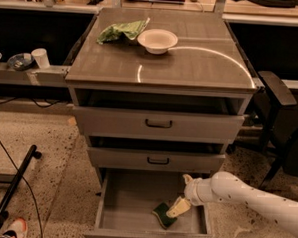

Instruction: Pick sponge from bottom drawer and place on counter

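Next, my gripper grips the sponge's side (173, 215) facing the black chair, inside the open bottom drawer.
The bottom drawer (129, 200) of the cabinet is pulled open. The sponge (162, 215), dark green on a yellow layer, lies on its floor right of the middle, near the front. My gripper (181, 198) reaches into the drawer from the right on a white arm. It is open, and its lower cream finger (178, 207) rests against the sponge's right end. The counter (192, 63) is the glossy grey-brown top of the cabinet.
A white bowl (157, 40) and a light-green cloth (121, 31) sit at the back of the counter. The two upper drawers (158, 124) are partly open. A black chair (281, 123) stands to the right. A shoe (13, 230) and a black bar (16, 184) are at the lower left.
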`<state>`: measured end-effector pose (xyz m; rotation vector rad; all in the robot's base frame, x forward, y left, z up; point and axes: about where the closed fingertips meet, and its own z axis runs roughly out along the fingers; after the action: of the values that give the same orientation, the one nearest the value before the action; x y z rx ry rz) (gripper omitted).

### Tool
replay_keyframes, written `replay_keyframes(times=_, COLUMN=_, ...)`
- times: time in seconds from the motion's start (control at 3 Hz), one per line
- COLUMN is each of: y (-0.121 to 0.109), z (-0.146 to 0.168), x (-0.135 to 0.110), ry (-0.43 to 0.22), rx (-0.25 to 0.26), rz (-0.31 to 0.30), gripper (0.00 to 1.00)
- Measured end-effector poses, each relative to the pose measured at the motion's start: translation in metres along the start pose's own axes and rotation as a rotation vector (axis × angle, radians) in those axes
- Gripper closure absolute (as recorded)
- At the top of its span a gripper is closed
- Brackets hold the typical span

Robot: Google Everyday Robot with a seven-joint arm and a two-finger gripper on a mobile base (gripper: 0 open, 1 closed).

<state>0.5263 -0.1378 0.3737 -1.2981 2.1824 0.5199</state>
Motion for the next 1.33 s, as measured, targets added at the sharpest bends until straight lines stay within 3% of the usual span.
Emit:
replay_keyframes(times=0.33, y=-0.011, z=0.021, x=0.012, ry=-0.133, rx=-0.057, rz=-0.048, gripper=0.0)
replay_keyframes(times=0.67, y=-0.007, z=0.022, x=0.012, ry=-0.12, rx=-0.079, rz=-0.088, gripper=0.0)
replay_keyframes(times=1.0, y=-0.021, z=0.039, x=0.032, ry=-0.047, rx=-0.056, rz=-0.1, gripper=0.0)
replay_keyframes(times=1.33, y=-0.034, z=0.062, x=0.062, ry=0.012, rx=-0.074, rz=-0.166, gripper=0.0)
